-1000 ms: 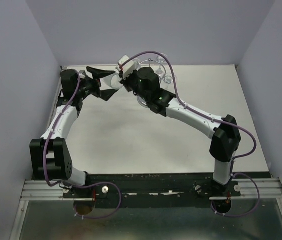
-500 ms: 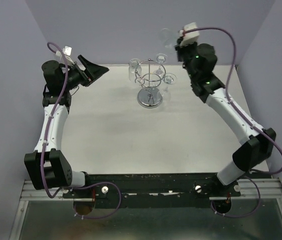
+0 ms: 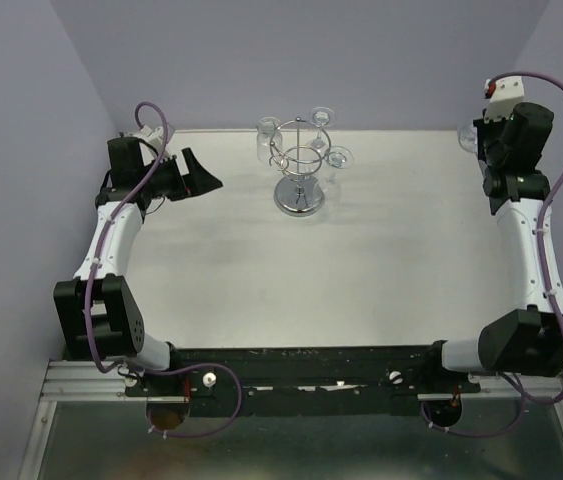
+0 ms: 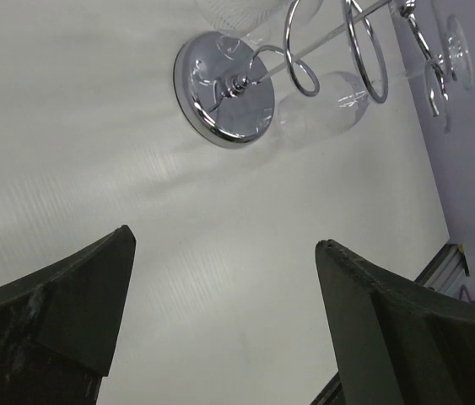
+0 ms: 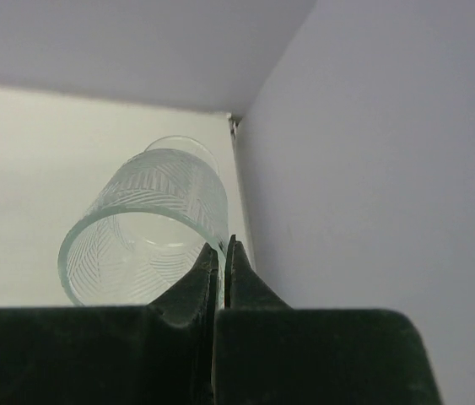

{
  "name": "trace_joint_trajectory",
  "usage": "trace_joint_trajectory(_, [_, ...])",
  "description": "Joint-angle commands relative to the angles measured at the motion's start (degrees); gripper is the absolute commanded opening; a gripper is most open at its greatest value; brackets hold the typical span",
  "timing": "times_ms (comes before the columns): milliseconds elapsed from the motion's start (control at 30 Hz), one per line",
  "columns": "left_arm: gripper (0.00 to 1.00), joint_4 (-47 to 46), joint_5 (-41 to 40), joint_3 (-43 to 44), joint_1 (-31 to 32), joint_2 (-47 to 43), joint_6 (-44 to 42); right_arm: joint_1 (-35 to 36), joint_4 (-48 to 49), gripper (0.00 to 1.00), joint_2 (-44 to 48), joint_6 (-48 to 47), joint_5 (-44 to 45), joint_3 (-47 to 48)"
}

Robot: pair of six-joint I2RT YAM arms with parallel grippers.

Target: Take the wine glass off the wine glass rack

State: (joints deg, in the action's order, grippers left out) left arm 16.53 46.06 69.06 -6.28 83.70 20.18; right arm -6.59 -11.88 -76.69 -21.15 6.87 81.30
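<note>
I need to release the glass tumbler with my right gripper on the white table top near its closest back corner (image 3: 438,207).
The chrome wine glass rack (image 3: 300,160) stands at the back middle of the table, with clear glasses (image 3: 269,136) still hanging on its hooks. It also shows in the left wrist view (image 4: 227,99), with a hanging glass (image 4: 321,105) beside its mirrored base. My right gripper (image 5: 222,245) is shut on the rim of a clear etched glass tumbler (image 5: 144,228). It holds the glass up at the back right corner (image 3: 468,138), far from the rack. My left gripper (image 3: 206,168) is open and empty, to the left of the rack (image 4: 220,245).
The lilac right wall (image 5: 372,152) is close beside the held glass. The back wall (image 3: 301,60) stands just behind the rack. The white table top (image 3: 311,270) lies between the arms.
My right arm has swung from the rack to the back right corner with the glass in its jaws. My left arm has drawn back to the left, away from the rack.
</note>
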Motion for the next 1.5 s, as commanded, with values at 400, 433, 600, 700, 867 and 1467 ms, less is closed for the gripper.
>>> trace_joint_trajectory(400, [0.99,0.9,2.1,-4.6,0.5,-3.9,-1.0,-6.3,-37.0,0.01,-25.8,-7.5,-14.0,25.4])
trace_joint_trajectory(433, [0.99,1.3,1.8,-5.1,0.6,-4.2,-1.5,-6.5,-38.0,0.01,-27.0,-7.4,-14.6,26.8])
trace_joint_trajectory(600, [0.99,1.2,0.9,-8.0,1.0,-5.4,-1.6,-6.6,-46.0,0.01,-33.8,-7.0,-17.8,35.4])
trace_joint_trajectory(700, [0.99,0.1,0.4,-9.4,1.4,-5.8,-1.4,-6.7,-45.9,0.01,-34.8,-7.4,-17.9,34.8])
trace_joint_trajectory(867, [0.99,0.0,-0.1,-10.5,1.8,-6.3,-1.7,-6.9,-46.3,0.01,-37.7,-7.9,-16.5,34.1])
trace_joint_trajectory(1467, [0.99,3.9,-1.6,-11.4,1.9,-7.5,-5.2,-8.2,-44.7,0.01,-44.5,-7.1,-13.6,36.0])
